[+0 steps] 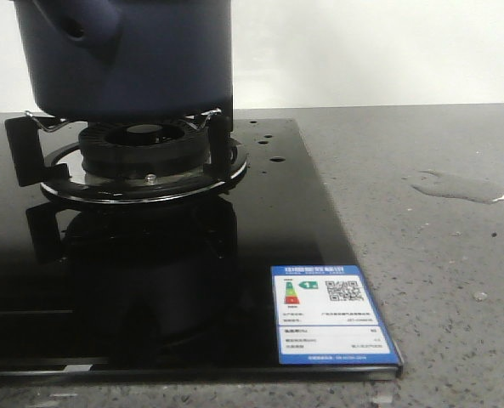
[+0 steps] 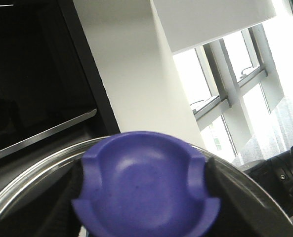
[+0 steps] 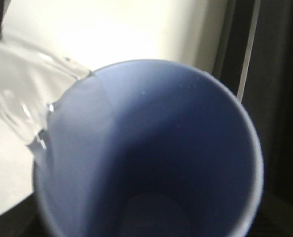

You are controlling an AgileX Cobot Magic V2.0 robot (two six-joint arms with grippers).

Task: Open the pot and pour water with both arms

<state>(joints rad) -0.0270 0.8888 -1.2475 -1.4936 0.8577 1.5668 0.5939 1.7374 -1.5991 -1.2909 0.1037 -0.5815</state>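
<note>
My right gripper is holding the light blue cup. I should let go of it with that gripper at the back edge of the water puddle on the counter (image 1: 491, 172).
The dark navy pot (image 1: 150, 59) sits on the gas burner (image 1: 141, 144) at the back left, its top cut off by the front view's edge. Its side stub (image 1: 73, 30) faces the camera. Neither gripper shows in that view. In the left wrist view my left gripper (image 2: 146, 195) is shut on the purple-blue knob (image 2: 146, 182) of a glass lid with a metal rim (image 2: 27, 185), held up in the air. A light blue cup (image 3: 151, 148) fills the right wrist view and hides my right fingers. Clear water (image 3: 32, 98) runs at its rim.
The burner stands on a black glass hob (image 1: 260, 221) with a blue energy label (image 1: 332, 314) at its front right corner. Small droplets (image 1: 268, 144) lie on the glass, and a water puddle (image 1: 460, 185) lies on the grey counter to the right.
</note>
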